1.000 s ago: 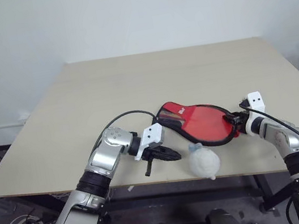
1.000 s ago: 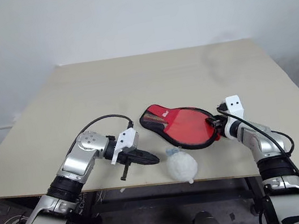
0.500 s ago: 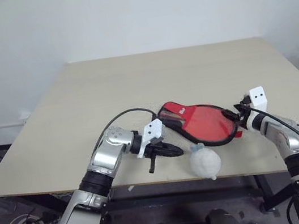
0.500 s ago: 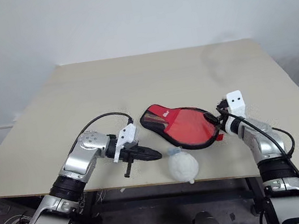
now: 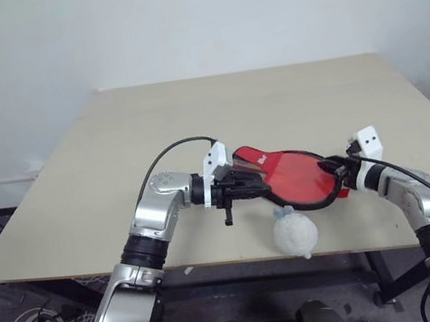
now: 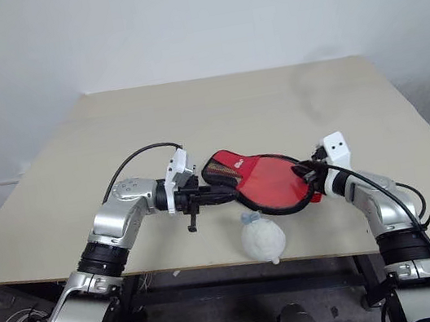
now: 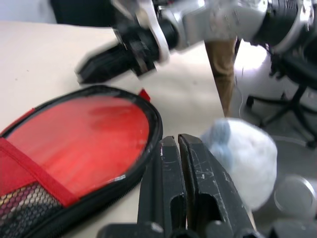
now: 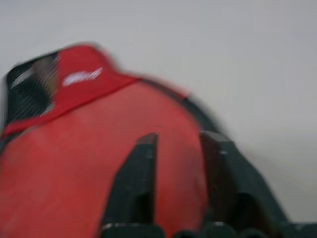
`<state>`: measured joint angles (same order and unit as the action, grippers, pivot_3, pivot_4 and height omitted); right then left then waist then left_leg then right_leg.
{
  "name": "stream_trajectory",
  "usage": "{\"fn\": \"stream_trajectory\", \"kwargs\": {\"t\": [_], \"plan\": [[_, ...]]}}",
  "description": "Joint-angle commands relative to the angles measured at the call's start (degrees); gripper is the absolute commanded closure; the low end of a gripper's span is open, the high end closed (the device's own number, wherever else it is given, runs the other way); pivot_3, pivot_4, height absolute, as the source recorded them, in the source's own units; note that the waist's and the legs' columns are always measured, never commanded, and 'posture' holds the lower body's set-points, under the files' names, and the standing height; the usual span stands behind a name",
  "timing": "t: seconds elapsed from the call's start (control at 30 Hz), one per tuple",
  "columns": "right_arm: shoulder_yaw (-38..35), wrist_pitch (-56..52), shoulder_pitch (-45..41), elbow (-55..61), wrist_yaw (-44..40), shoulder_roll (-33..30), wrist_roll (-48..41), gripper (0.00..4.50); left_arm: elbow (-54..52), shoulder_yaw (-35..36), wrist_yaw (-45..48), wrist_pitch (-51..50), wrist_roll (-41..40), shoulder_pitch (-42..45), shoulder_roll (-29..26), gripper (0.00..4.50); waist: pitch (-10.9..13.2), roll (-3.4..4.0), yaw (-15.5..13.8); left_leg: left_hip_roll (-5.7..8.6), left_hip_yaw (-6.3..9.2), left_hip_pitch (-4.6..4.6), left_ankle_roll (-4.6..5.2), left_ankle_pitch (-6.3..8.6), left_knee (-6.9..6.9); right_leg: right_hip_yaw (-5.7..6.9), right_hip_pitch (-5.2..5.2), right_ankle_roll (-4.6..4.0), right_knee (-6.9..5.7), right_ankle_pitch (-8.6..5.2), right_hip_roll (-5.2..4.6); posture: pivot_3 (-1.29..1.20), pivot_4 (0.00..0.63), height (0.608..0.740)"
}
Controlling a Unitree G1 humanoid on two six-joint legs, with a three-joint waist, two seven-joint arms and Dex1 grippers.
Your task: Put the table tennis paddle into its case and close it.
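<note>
The pale round object sits beyond the left gripper's closed fingers, so the robot should open them, grasp the object's blue end [image 5: 282,212] and pull it toward the case's neck.
The case [image 5: 249,159], black-rimmed with a mesh and red neck, lies flat near the table's front edge. The table tennis paddle's red face [image 5: 300,178] shows through its clear side; the handle is hidden. My left gripper [image 5: 266,189] is shut and empty, pointing right, held just above the table beside the case's neck; its shut fingertips [image 7: 171,144] stand over the rim. My right gripper [image 5: 333,167] is at the case's round end by the small red tab [image 7: 143,94], pointing along the case. Its fingers [image 8: 143,148] stand a narrow gap apart over the red face.
A pale grey-white round object [image 5: 295,232] sits at the table's front edge, just in front of the case and between my two arms. The light wooden table [image 5: 192,123] stretches bare behind the case. A black cable loops over my left forearm.
My left gripper has risen from the front edge and swung right to the case's neck, staying shut. The right hand has barely shifted; the case lies where it was.
</note>
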<state>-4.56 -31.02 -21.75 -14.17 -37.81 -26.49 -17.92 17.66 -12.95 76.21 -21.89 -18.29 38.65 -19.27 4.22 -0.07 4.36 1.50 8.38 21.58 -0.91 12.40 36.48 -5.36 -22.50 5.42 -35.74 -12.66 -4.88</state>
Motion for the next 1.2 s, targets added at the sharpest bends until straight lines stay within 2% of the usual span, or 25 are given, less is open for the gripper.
{"fn": "stream_trajectory", "kwargs": {"t": [0.03,0.07,0.27,0.33,0.6,0.7,0.93,1.2], "plan": [[1.71,-2.05,0.05,3.20,-1.56,-1.26,0.27,4.18,-2.43,0.11,1.01,-0.74,-1.04,1.40,-0.44,4.50,0.00,0.00,-0.03,0.00,0.00,0.00,0.00,0.00,0.00,0.00,0.00,0.00,0.00,0.00,0.00,0.00,0.000,0.740],[2.07,-2.07,0.33,3.28,-1.77,-1.26,0.38,4.45,-2.59,-0.31,1.37,-0.92,-0.99,1.46,-0.56,4.50,0.00,0.00,-0.05,0.01,0.00,0.01,0.00,0.00,0.00,0.00,0.00,0.00,0.00,0.00,0.00,0.00,0.000,0.740],[3.41,-2.23,0.76,2.54,-0.11,-0.65,2.03,4.45,-4.68,-4.18,6.21,-2.41,-0.34,1.71,-2.17,4.50,-0.01,-0.02,-0.04,0.01,0.00,0.00,-0.01,0.00,0.06,0.00,0.04,-0.02,0.00,-0.01,0.00,0.00,0.000,0.740],[3.47,-2.09,0.93,2.52,0.00,-0.49,2.22,4.50,-4.73,-5.18,6.73,-2.81,0.05,1.86,-2.54,4.21,-0.01,-0.02,-0.05,0.01,0.00,-0.01,-0.01,0.00,0.07,0.00,0.05,-0.03,0.00,-0.02,0.00,0.00,0.000,0.740],[3.86,-1.56,1.48,2.35,0.55,0.02,2.89,4.50,-2.42,-6.79,9.14,-3.34,-0.11,3.35,-1.92,2.24,-0.01,-0.04,-0.04,0.01,0.00,-0.01,-0.01,0.00,0.16,0.00,0.09,-0.03,0.00,-0.02,0.00,0.00,0.000,0.740],[4.11,-1.43,1.53,2.18,0.95,0.08,3.32,4.50,-1.54,-8.62,8.47,0.40,2.79,3.26,-1.49,1.47,-0.02,-0.05,-0.03,0.01,0.00,-0.01,-0.01,0.00,0.16,0.01,0.10,-0.03,0.00,-0.02,0.00,0.00,0.000,0.740],[4.48,-0.83,1.44,1.69,1.35,0.08,3.81,4.50,-0.37,-11.19,9.38,1.69,4.63,3.17,-0.41,1.47,-0.02,-0.05,-0.03,0.00,0.00,-0.03,-0.01,0.00,0.17,0.01,0.10,-0.02,-0.01,-0.02,0.00,0.00,0.000,0.740],[4.77,-0.28,1.40,1.64,1.31,0.51,4.47,4.50,5.58,-13.41,7.82,4.33,8.29,5.01,3.40,1.47,-0.03,-0.06,-0.04,0.00,-0.01,-0.02,-0.01,0.00,0.28,0.01,0.13,-0.02,-0.02,-0.02,0.00,0.00,0.000,0.740]]}}
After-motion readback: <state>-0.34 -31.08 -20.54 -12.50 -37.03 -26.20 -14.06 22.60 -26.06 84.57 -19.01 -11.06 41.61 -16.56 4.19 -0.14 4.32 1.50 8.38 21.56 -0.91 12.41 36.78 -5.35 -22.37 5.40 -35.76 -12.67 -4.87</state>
